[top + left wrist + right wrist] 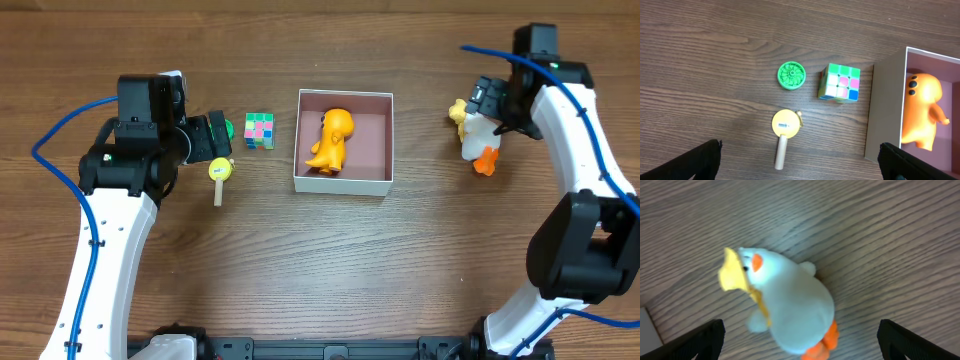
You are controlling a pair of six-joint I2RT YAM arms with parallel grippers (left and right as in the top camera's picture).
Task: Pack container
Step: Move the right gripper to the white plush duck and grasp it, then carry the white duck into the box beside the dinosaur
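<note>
The robot's right gripper will close on the lower body [480, 147] [802, 319] of the white plush duck, just above the duck's orange feet.
The container [345, 183] is a square white box with a pinkish-brown inside at the table's middle; its left wall also shows in the left wrist view [882, 110]. An orange toy figure [332, 140] lies inside it. My left gripper [800, 162] is open and empty above a yellow-headed wooden stick toy [784, 132], left of the box. My right gripper [800, 340] is open, its fingers spread either side of a white plush duck [790, 310] with a yellow beak and orange feet, lying on the table right of the box [477, 140].
A colourful puzzle cube [840, 82] lies just left of the box, also seen from overhead [259, 130]. A green round disc [790, 75] lies left of the cube. The stick toy [219, 178] lies below them. The table is dark wood.
</note>
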